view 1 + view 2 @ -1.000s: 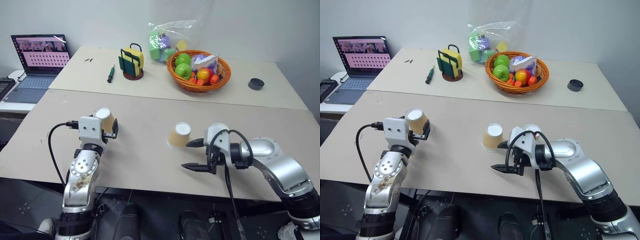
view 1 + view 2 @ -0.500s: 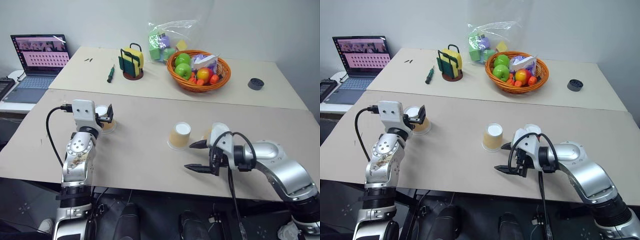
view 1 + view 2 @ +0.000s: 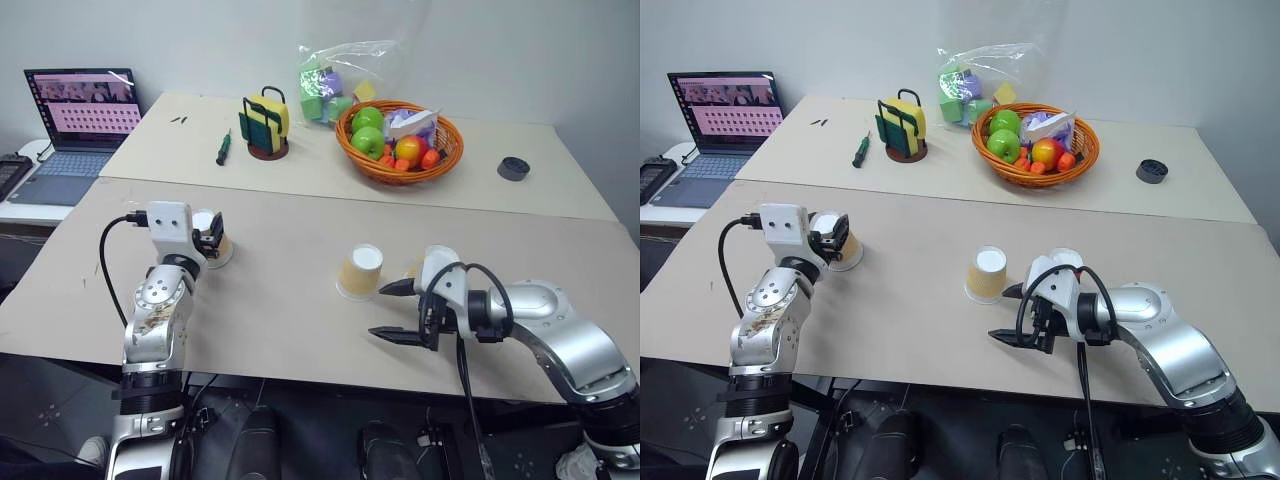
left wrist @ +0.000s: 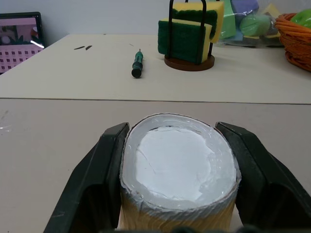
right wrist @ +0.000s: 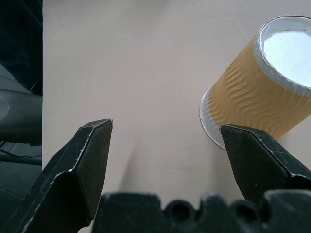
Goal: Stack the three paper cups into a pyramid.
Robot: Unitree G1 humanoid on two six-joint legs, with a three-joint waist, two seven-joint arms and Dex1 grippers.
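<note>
The paper cup in my left gripper, still upside down at the near table, will be let go on the near table (image 3: 330, 287), where it will sit close beside the laptop-facing side of the middle cup.
Three tan ribbed paper cups stand upside down and apart on the near table. The left cup (image 4: 179, 167) sits between the black fingers of my left gripper (image 3: 212, 238), which is shut on it and squeezes its top into an oval. The middle cup (image 3: 361, 271) stands free. Just to its right, my right gripper (image 3: 383, 311) hovers low with jaws wide open and nothing between them; the right wrist view shows that cup (image 5: 262, 97) beyond one fingertip. The third cup (image 3: 1066, 258) stands behind my right wrist, mostly hidden.
On the far table stand an orange basket (image 3: 396, 176) of fruit, a sponge holder (image 3: 264, 125), a green screwdriver (image 3: 221, 148), a plastic bag of toys (image 3: 330, 80) and a black roll (image 3: 512, 168). A laptop (image 3: 75, 120) sits at the far left.
My left gripper reached forward around the left cup and closed on it. The right arm drew back slightly to the right, and the other two cups stayed put.
</note>
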